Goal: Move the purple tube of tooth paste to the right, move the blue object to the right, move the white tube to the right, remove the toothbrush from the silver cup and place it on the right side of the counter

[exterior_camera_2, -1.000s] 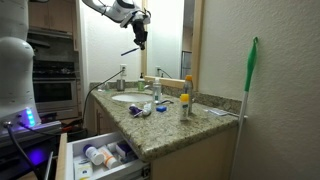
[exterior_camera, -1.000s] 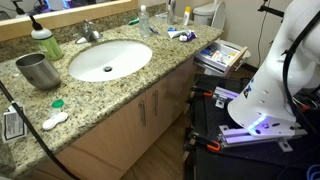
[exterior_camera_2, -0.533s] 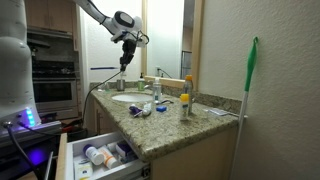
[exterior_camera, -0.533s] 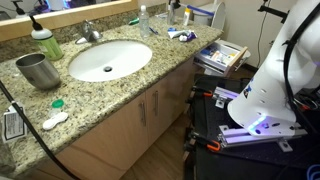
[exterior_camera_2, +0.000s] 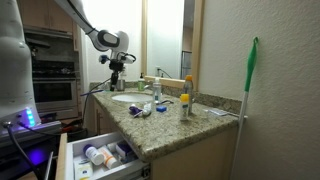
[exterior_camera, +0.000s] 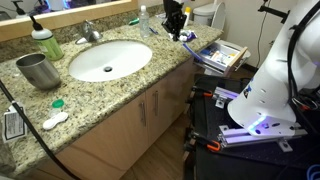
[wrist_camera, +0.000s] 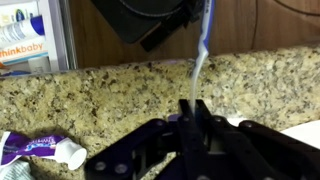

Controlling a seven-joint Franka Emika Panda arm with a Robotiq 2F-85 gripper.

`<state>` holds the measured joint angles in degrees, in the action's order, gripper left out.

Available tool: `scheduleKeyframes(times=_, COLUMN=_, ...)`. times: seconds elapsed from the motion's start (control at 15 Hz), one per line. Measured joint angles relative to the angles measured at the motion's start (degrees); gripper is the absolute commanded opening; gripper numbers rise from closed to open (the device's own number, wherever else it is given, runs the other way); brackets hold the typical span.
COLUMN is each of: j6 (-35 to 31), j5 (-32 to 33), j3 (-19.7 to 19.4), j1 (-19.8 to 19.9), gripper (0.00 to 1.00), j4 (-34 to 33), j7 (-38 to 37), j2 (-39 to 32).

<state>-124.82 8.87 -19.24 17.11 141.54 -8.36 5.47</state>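
Note:
My gripper needs to put the toothbrush down on the granite counter (exterior_camera: pixel 171 38) between the sink and the purple tube of tooth paste.
In the wrist view my gripper (wrist_camera: pixel 196 105) is shut on the toothbrush (wrist_camera: pixel 203 50). Its pale neck runs up from the jaws to a blue handle at the top of that view. Speckled granite counter (wrist_camera: pixel 120 95) lies below, and the purple tube of tooth paste (wrist_camera: pixel 35 150) with its white cap rests at the lower left. In an exterior view my gripper (exterior_camera: pixel 175 18) hangs over the right end of the counter (exterior_camera: pixel 130 95), far from the silver cup (exterior_camera: pixel 38 70) standing left of the sink. The purple tube of tooth paste lies on the counter.
A white oval sink (exterior_camera: pixel 110 58) fills the counter's middle, with a green soap bottle (exterior_camera: pixel 45 40) behind the cup. A green cap (exterior_camera: pixel 57 102) and white case (exterior_camera: pixel 55 120) lie near the front edge. A toilet sits past the right end. An open drawer (exterior_camera_2: pixel 95 155) holds bottles.
My gripper has come down from high above the counter to just over its right end, still shut on the toothbrush.

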Motion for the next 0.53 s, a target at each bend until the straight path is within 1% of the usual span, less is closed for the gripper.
scheduleKeyframes(times=0.13, j6=-8.24, j5=5.47, j3=0.28, j1=0.13, gripper=0.03, j4=3.64, j7=-5.82, j2=0.76)
scheduleKeyframes(times=0.27, j6=-13.75, j5=12.45, j3=0.29, j1=0.95, gripper=0.03, j4=4.8, j7=-12.54, j2=0.92)
scheduleKeyframes(times=0.4, j6=-16.65, j5=18.1, j3=0.04, j1=3.22, gripper=0.03, j4=4.06, j7=-18.74, j2=1.04)
scheduleKeyframes(times=0.47, j6=-17.3, j5=19.68, j3=-0.37, j1=4.65, gripper=0.03, j4=3.07, j7=-20.91, j2=1.06)
scheduleKeyframes(times=0.53, j6=-17.42, j5=19.92, j3=-0.89, j1=5.87, gripper=0.03, j4=1.83, j7=-22.48, j2=0.97)
